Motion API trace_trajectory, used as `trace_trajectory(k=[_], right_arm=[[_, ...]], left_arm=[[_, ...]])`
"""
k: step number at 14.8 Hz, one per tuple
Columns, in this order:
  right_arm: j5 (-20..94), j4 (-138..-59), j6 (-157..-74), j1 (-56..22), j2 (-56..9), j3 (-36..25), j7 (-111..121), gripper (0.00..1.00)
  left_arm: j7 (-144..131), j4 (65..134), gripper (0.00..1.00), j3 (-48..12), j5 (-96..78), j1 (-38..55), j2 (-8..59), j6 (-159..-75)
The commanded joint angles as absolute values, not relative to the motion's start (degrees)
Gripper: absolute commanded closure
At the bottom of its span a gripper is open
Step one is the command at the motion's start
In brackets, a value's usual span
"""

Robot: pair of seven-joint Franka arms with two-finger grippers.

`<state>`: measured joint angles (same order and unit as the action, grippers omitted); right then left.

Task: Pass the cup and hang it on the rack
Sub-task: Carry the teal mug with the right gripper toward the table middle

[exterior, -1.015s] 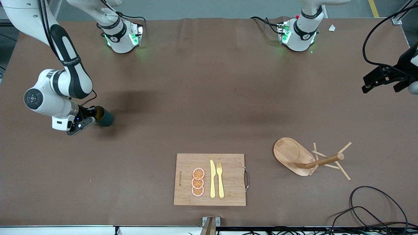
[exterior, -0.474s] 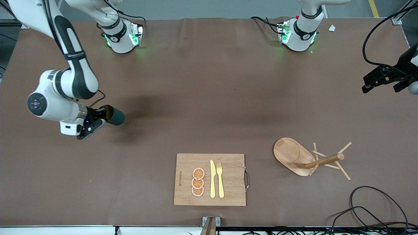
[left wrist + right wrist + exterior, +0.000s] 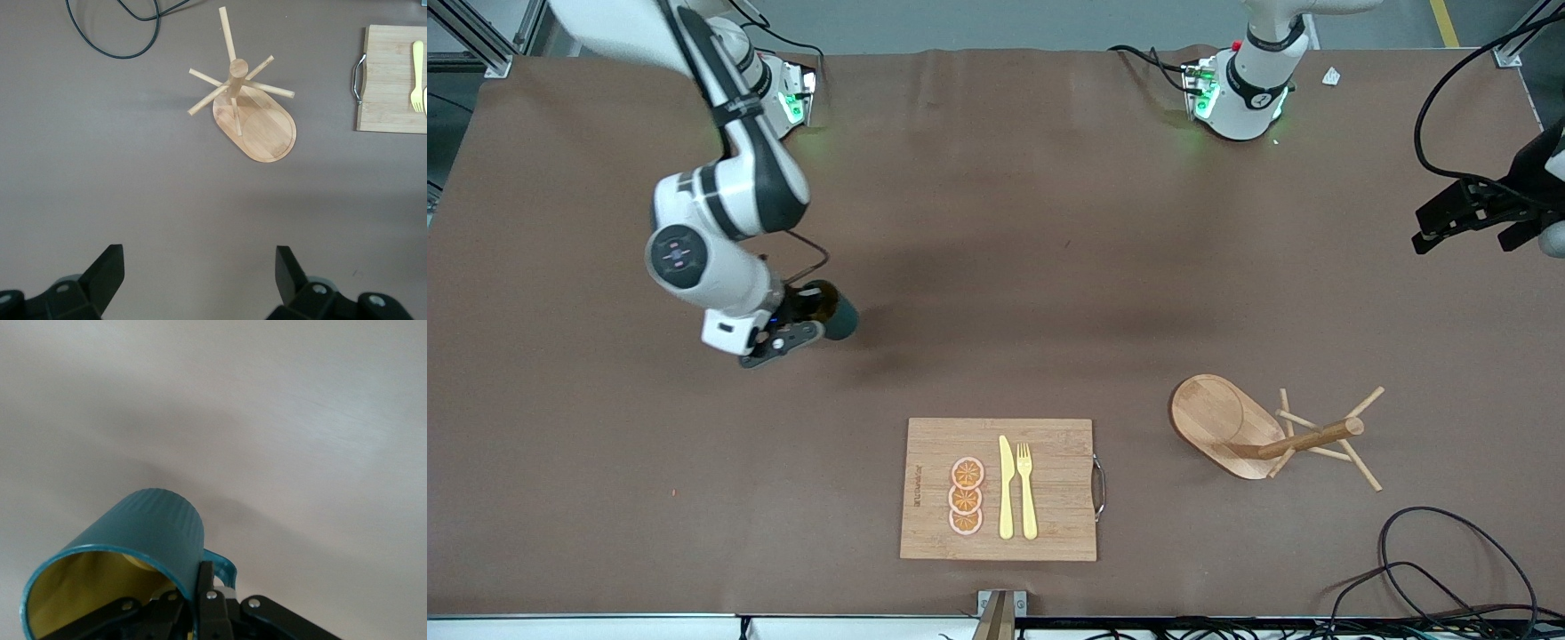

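My right gripper is going to put the dark teal cup down on the bare table (image 3: 1020, 318) on my side of the cutting board, in line with the fork.
My right gripper (image 3: 807, 313) is shut on the rim of the dark teal ribbed cup (image 3: 838, 316), one finger inside and one outside by the loop handle. It carries the cup upright in the air over the bare table toward the table's middle. The right wrist view shows the cup (image 3: 133, 547) with its yellow-ochre inside and the gripper (image 3: 197, 597) clamped on the wall. The wooden rack (image 3: 1263, 431) stands toward the left arm's end; it also shows in the left wrist view (image 3: 247, 107). My left gripper (image 3: 1467, 218) is open and empty, high over the table's edge (image 3: 198, 267).
A bamboo cutting board (image 3: 1049, 453) with orange slices (image 3: 966, 496), a yellow knife (image 3: 1006, 489) and a fork (image 3: 1026, 491) lies near the front edge. A black cable (image 3: 1440, 560) loops near the front corner by the rack.
My right arm has carried the cup toward the table's middle, away from the right arm's end. The left arm has not moved.
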<state>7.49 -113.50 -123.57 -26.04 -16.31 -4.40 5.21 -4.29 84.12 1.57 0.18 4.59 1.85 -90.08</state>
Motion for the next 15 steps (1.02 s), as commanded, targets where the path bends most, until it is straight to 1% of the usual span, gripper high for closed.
trace_trajectory(k=[1, 5, 9, 11, 15], right_arm=[[8.17, -108.21, -123.31, -32.85, -19.59, -5.01, -7.42, 1.00], [8.17, -100.13, -123.22, -40.85, -25.38, -5.10, -19.41, 1.00], [8.26, -91.08, -123.05, -45.87, -32.94, -5.10, -31.97, 1.00], [8.26, -87.20, -122.78, -46.67, -36.20, -5.01, -34.88, 1.00], [8.79, -84.30, -123.22, -48.69, -39.89, -4.75, -38.04, 1.00]], left_arm=[[-3.52, 83.76, 0.00, 1.58, 0.44, 4.57, 1.85, -90.26], [-3.52, 83.76, 0.00, 1.58, 0.44, 4.57, 1.85, -90.18], [-3.60, 83.67, 0.00, 1.58, 0.44, 4.57, 1.85, -90.18], [-3.52, 83.76, 0.00, 1.58, 0.44, 4.57, 1.85, -90.18], [-3.60, 83.76, 0.00, 1.58, 0.44, 4.57, 1.85, -90.18]])
